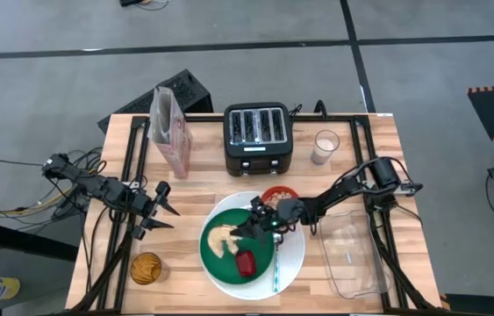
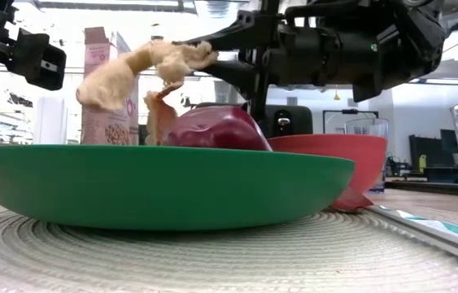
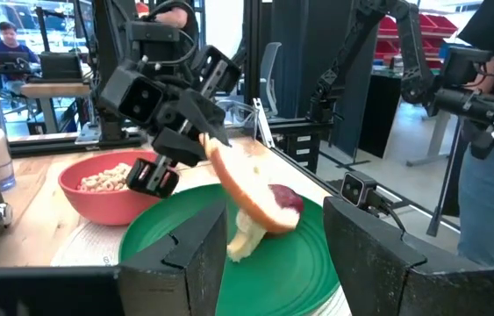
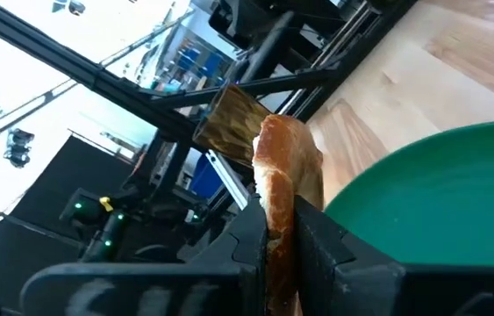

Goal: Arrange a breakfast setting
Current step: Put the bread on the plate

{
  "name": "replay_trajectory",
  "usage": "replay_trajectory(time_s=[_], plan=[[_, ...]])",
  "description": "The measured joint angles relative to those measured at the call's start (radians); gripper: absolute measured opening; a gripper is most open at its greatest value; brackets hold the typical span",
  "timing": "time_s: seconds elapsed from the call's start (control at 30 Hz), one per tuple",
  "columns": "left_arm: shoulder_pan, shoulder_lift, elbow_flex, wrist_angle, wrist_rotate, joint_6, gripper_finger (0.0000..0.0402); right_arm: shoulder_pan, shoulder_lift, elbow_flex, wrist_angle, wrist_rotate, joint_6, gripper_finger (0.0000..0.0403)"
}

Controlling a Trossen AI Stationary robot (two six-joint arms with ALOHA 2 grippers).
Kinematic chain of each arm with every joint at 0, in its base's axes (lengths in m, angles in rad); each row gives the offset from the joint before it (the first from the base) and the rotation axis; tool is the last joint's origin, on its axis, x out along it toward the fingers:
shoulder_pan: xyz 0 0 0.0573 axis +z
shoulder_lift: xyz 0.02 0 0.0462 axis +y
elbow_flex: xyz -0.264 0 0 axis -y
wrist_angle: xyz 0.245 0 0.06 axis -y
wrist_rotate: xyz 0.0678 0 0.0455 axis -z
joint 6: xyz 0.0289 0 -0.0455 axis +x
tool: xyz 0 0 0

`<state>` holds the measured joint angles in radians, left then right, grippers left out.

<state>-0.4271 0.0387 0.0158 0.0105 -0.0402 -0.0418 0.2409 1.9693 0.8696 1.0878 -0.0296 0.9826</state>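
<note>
My right hand will release the toasted bagel on the green plate (image 1: pixel 235 230), just past the small red food piece.
A toasted bagel (image 1: pixel 222 239) is in my right gripper (image 1: pixel 252 226), over the green plate (image 1: pixel 216 268), which sits on a round white woven placemat (image 1: pixel 292 263). A small red food piece (image 1: pixel 246 262) lies on the green plate. The red bowl (image 1: pixel 279 194) with cereal rests on the white placemat's far rim. The teal-handled spoon (image 1: pixel 276 277) lies on the white placemat's right side. My left gripper (image 1: pixel 166 211) is open and empty, left of the green plate; its own view shows its two fingers apart (image 3: pixel 273 246). My right gripper pinches the bagel's rim (image 4: pixel 275 189) between its two fingers (image 4: pixel 245 235). The fingers come from the table's right side, slanting down. The bagel stands on edge, tilted, stretching away from the fingers (image 3: pixel 247 189). I cannot tell whether its lower end (image 3: pixel 239 244) touches the green plate.
A black toaster (image 1: pixel 259 138) stands at the back middle, a cereal box (image 1: pixel 169 132) to its left, a glass of milk (image 1: pixel 325 146) to its right. A clear plastic tray (image 1: pixel 352 256) lies at the right. An amber patterned glass stands at the front left.
</note>
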Motion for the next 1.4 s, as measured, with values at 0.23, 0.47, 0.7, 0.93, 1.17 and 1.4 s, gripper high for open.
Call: replay_trajectory(time_s=[0.23, 0.47, 0.7, 0.93, 1.17, 1.4], plan=[[0.000, 0.000, 0.000, 0.000, 0.000, 0.000, 0.0176, -0.001, -0.005, 0.000, -0.029, 0.000, 0.015, 0.0060], [0.000, 0.000, 0.000, 0.000, 0.000, 0.000, 0.0176, -0.016, -0.006, 0.000, -0.047, 0.001, 0.020, 0.0060], [0.000, 0.000, 0.000, 0.000, 0.000, 0.000, 0.0176, -0.037, -0.007, 0.000, -0.114, 0.002, 0.050, 0.0060], [0.000, 0.000, 0.000, 0.000, 0.000, 0.000, 0.0176, -0.036, -0.007, 0.000, -0.128, 0.002, 0.077, 0.0060], [0.000, 0.000, 0.000, 0.000, 0.000, 0.000, 0.0176, -0.036, -0.007, 0.000, -0.099, 0.002, 0.091, 0.0060], [0.000, 0.000, 0.000, 0.000, 0.000, 0.000, 0.0176, -0.037, -0.007, 0.000, -0.108, 0.002, 0.096, 0.0099]])
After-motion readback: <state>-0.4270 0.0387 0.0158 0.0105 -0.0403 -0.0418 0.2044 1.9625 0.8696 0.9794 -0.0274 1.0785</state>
